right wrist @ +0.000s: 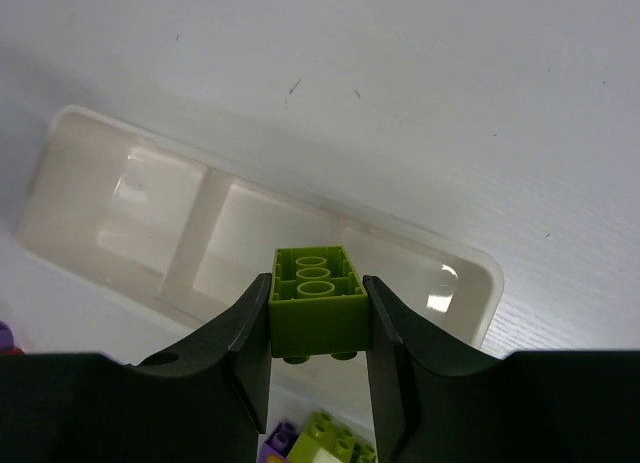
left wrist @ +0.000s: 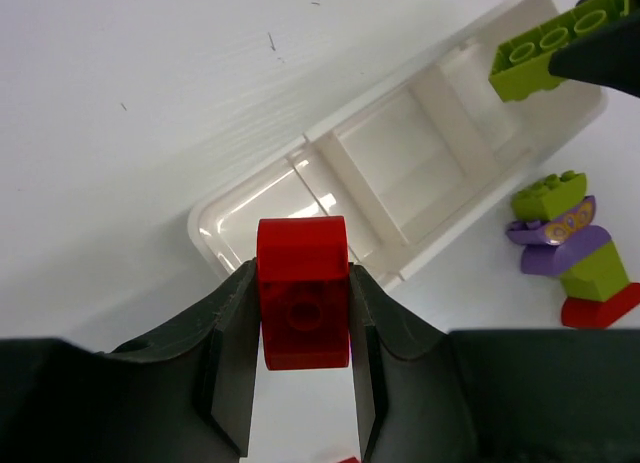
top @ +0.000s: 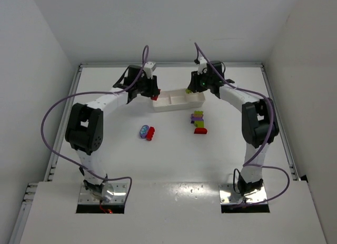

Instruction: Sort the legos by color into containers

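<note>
My right gripper has the yellow-green brick. It will let go of the brick in the white tray's end compartment point(top: 195, 98) point(right wrist: 360, 343) just behind the clump of legos.
The white three-compartment tray point(top: 176, 103) lies at the back of the table, also seen in the left wrist view point(left wrist: 330, 153) and the right wrist view point(right wrist: 140, 203). My left gripper point(left wrist: 303, 313) is shut on a red lego point(left wrist: 302, 283) above the tray's left end point(top: 152, 92). My right gripper point(right wrist: 318, 318) is shut on a yellow-green lego point(right wrist: 317, 308) over the tray's right end point(top: 196, 88); the same brick shows in the left wrist view point(left wrist: 545, 53). A clump of yellow-green, purple and red legos point(top: 198, 123) stands in front of the tray point(left wrist: 575, 248).
A purple piece with a red lego beside it point(top: 147, 132) lies on the table left of centre. Purple cables loop from both arms. White walls close in the table on three sides.
</note>
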`<state>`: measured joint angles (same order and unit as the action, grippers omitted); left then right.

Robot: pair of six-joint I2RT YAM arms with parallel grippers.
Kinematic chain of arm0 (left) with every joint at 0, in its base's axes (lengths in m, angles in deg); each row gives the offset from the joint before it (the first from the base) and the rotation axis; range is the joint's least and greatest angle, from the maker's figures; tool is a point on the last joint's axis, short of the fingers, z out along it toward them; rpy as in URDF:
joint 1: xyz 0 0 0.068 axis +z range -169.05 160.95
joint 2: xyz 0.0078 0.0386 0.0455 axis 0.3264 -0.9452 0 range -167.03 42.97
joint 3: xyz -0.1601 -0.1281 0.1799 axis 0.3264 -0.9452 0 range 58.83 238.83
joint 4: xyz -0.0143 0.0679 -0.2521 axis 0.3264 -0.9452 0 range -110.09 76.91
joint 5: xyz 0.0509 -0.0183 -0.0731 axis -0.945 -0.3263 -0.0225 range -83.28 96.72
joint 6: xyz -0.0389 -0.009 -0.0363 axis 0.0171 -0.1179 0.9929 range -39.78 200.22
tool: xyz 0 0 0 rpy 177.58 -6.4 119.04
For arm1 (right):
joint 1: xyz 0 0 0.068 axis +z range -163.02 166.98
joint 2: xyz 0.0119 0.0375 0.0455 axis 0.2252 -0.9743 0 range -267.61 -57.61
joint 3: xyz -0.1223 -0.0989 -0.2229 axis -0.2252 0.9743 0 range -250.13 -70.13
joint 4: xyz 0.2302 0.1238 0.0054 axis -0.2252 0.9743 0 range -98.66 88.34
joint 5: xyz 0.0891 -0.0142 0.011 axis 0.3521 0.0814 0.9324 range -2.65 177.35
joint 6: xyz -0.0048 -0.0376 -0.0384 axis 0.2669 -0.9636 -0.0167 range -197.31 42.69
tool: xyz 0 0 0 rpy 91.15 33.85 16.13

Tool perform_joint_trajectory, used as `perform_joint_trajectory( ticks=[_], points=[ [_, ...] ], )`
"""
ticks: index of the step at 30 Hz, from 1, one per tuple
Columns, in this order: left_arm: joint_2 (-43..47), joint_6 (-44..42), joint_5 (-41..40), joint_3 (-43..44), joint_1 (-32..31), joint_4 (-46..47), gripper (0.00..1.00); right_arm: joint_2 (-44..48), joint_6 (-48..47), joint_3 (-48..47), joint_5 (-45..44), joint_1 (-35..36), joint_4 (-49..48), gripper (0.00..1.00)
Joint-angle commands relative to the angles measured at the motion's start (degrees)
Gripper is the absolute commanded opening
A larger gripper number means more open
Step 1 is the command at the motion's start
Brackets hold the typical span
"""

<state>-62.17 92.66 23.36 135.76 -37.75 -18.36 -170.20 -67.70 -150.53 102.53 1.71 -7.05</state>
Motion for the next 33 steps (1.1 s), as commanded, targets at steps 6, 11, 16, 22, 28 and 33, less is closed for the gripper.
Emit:
perform_joint_trajectory(
  ticks=[6,11,16,22,28,33],
  points=[
    [-5.24,-1.55,-1.00,6.12,-1.69,0.27,0.02,-0.25,-3.27,-0.19,-1.29,-2.15,-1.43,0.00],
    [-8.40,-1.55,-1.00,8.23,-2.31,0.27,0.05,-1.30,-3.98,-0.19,-1.29,-2.68,-0.38,0.00],
    [-10.52,-2.08,-2.14,10.08,-2.92,-0.26,0.14,-2.01,-5.82,-0.19,0.03,-3.21,1.29,0.00],
    [-11.58,-2.60,-3.28,10.70,-3.45,-1.40,0.39,-3.33,-8.11,0.33,1.78,-3.21,2.61,0.20],
    [-8.87,-2.60,-0.57,8.87,-3.45,-0.88,0.50,-0.35,-8.64,2.44,3.37,-3.21,2.61,0.47],
    [-4.04,-2.60,5.93,5.01,-3.45,0.80,0.70,4.57,-8.64,5.07,6.17,-3.21,2.61,0.60]
  ],
)
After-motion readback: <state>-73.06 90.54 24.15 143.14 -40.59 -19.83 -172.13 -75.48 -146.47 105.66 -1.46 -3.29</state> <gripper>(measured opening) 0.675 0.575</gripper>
